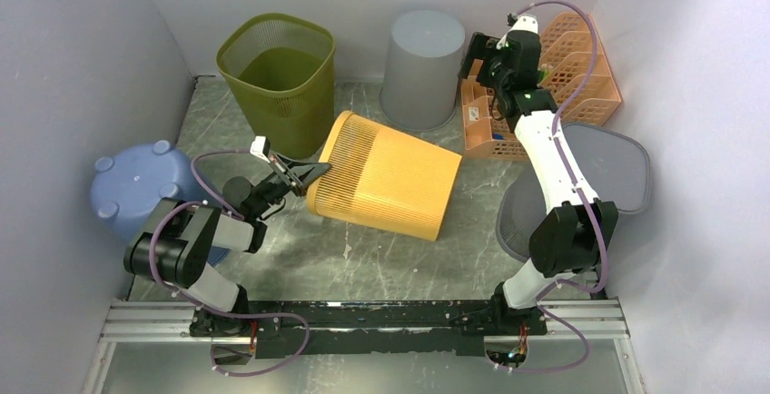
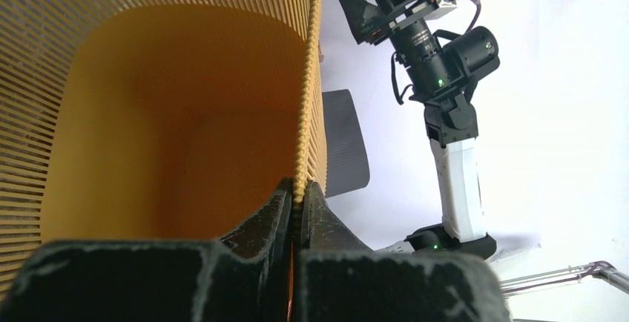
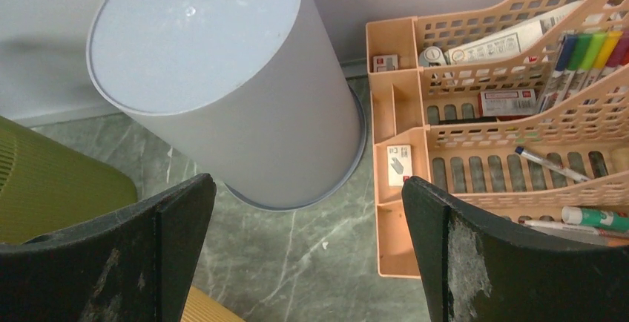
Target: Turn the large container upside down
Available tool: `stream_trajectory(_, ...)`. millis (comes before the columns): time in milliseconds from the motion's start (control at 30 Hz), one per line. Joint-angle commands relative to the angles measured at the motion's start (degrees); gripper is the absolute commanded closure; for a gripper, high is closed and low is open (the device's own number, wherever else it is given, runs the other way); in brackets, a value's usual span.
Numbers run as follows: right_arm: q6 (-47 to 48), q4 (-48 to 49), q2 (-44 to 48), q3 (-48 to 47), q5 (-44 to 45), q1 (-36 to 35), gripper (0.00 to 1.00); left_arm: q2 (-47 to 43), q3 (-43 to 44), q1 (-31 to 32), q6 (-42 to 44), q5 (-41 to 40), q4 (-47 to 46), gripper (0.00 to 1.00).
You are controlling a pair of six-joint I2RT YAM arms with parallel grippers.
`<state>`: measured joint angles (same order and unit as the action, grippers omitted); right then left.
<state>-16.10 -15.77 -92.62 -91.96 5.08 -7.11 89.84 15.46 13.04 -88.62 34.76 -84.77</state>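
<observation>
The yellow basket will be set down by my left gripper with its opening down before the gap point(image 1: 361, 198) between the olive basket and the upside-down grey bin.
The large yellow slatted basket point(image 1: 390, 181) lies tipped on its side in the middle of the table, with its open mouth facing left. My left gripper point(image 1: 313, 173) is shut on the basket's rim. In the left wrist view the fingers pinch the beaded rim point(image 2: 300, 151) between them at the gripper point(image 2: 299, 188), and the basket's inside point(image 2: 170, 114) fills the left half of the frame. My right gripper point(image 1: 478, 56) is open and empty, held high at the back. In the right wrist view it point(image 3: 308, 188) hovers over bare table, and a corner of the basket point(image 3: 208, 311) shows at the bottom.
An olive mesh basket point(image 1: 277, 72) stands at the back left. An upside-down grey bin point(image 1: 422, 67) stands beside it and also shows in the right wrist view point(image 3: 222, 77). An orange desk organiser point(image 1: 563, 67) is at the back right, a grey bin point(image 1: 617, 167) at the right, and a blue tub point(image 1: 136, 185) at the left.
</observation>
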Motion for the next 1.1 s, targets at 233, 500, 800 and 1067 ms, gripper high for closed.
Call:
stream_trajectory(233,-0.6,2.6,2.8,3.5,-0.3,1.0,0.0,-1.0,2.5,0.1,-7.0,-2.0,-18.2,0.93)
stream_trajectory(500,-0.7,2.9,2.9,3.7,-1.7,2.4,0.0,1.2,6.2,8.9,-10.0,-13.2,-19.3,0.93)
stream_trajectory(800,-0.8,3.2,2.9,4.3,-1.8,3.3,0.0,6.1,19.6,18.7,-9.9,-19.1,-19.3,0.93)
stream_trajectory(1067,-0.6,3.6,2.6,5.2,-1.9,3.8,0.0,10.4,17.0,19.0,-9.5,-20.1,-19.4,0.93)
